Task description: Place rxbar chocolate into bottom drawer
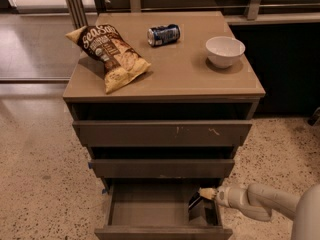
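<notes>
Next, my gripper releases the rxbar chocolate, now low inside the bottom drawer, on the bottom drawer's inside (199, 212), next to the side closest to my arm.
The bottom drawer (150, 206) is pulled open at the foot of the grey-brown cabinet, and its plain front (162, 232) faces me. My arm comes in from the lower right. My gripper (197, 203) is inside the drawer at its right end, low over the floor of the drawer. A dark flat shape with a pale glint, which looks like the rxbar chocolate (194, 200), sits at the gripper's tip. I cannot tell whether it is held or resting on the drawer floor.
The two drawers above (162, 133) (161, 168) are closed. On the cabinet top (185, 69) lie a tan-and-brown chip bag (110, 54), a blue soda can (163, 34) on its side and a white bowl (225, 51). Speckled floor surrounds the cabinet.
</notes>
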`<state>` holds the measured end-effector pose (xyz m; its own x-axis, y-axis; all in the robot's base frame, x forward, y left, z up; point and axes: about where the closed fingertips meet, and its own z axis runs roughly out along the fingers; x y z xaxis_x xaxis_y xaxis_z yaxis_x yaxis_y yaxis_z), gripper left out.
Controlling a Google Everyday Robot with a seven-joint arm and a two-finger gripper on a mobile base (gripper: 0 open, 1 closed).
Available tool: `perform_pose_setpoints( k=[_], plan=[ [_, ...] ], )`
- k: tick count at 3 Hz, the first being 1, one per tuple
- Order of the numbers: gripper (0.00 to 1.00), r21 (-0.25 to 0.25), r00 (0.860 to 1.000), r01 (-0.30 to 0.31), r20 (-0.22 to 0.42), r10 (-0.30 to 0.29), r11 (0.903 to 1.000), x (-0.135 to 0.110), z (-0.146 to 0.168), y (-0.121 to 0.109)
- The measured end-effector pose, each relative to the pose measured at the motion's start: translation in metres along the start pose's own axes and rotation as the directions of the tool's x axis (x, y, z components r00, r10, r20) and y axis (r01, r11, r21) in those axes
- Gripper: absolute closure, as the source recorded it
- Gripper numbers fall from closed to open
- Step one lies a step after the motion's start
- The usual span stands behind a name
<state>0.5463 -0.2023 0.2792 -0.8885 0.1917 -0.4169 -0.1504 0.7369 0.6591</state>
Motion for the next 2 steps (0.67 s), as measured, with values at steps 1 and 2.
perform_pose_setpoints(
  k=[1,2],
  plan=[
    [1.00,-0.013,1.000,0.025,-0.009,-0.025,0.9996,0.0050,0.0047,-0.0052],
    [1.00,0.001,0.996,0.087,-0.028,-0.087,0.9962,0.0025,0.0048,-0.0016]
  ],
)
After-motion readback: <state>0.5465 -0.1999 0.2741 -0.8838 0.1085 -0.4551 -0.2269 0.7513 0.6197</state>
